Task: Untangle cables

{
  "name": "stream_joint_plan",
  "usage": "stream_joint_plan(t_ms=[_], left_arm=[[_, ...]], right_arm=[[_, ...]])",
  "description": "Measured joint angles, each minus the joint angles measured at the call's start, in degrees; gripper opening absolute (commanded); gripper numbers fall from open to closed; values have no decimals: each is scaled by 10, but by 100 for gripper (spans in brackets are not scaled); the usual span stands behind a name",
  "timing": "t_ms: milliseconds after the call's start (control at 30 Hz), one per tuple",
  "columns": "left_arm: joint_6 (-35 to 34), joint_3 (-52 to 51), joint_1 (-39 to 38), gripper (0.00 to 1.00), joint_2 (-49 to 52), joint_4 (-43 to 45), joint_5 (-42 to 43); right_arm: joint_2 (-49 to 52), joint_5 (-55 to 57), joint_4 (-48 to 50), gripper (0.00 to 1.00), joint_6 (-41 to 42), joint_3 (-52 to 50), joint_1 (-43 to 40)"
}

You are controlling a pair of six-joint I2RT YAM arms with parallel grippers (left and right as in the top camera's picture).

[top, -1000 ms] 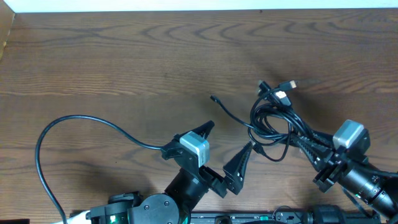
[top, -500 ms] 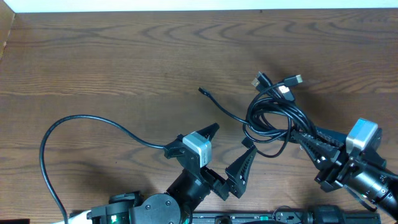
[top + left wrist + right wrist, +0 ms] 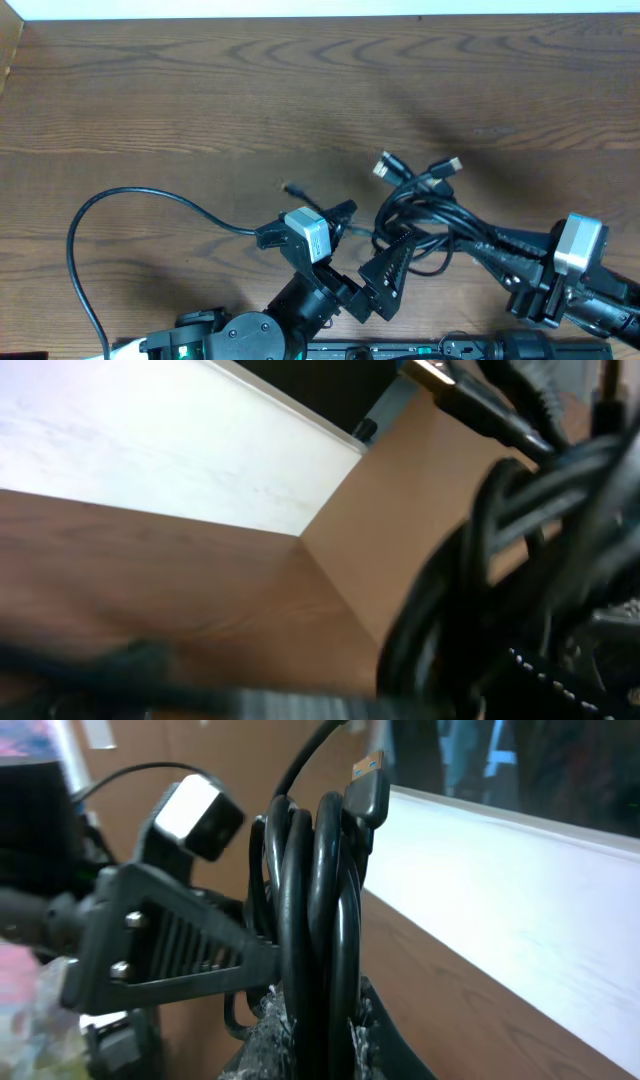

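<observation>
Next, my left gripper moves over and takes the coil's loops (image 3: 403, 212), because only the loose piece of cable runs through its fingers while the coil lies beside them.
The cables are a coiled tangle (image 3: 420, 212) of thin black cords at centre right of the overhead view. Plug ends (image 3: 384, 165) stick out at its top, and one loose strand ends at a small plug (image 3: 291, 188) to the left. My right gripper (image 3: 472, 241) is shut on the coil's right side. In the right wrist view the bundle (image 3: 318, 920) stands clamped between the jaws (image 3: 318, 1025), with a USB plug (image 3: 367, 782) on top. My left gripper (image 3: 375, 226) is open wide, its fingers either side of the loose strand, against the coil's left edge. The left wrist view shows blurred cords (image 3: 500, 550) close up.
A long thin black cord (image 3: 110, 200) loops over the left of the wooden table (image 3: 200, 90) and runs to the left arm's wrist. A white wall strip (image 3: 300, 8) borders the far edge. The left finger (image 3: 170, 945) fills the left of the right wrist view.
My right gripper has dragged the coil leftward and slightly toward the front edge, up against the left gripper. The loose strand's plug slid left. The left fingers now straddle that strand.
</observation>
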Motion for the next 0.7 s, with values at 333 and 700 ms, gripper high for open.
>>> stream_joint_plan(t_ms=[333, 700], left_arm=[[-16, 4, -3, 8, 2, 12, 38], [50, 4, -3, 7, 2, 12, 40]], right_arm=[[4, -20, -2, 1, -3, -7, 1], [3, 0, -15, 19, -4, -7, 4]])
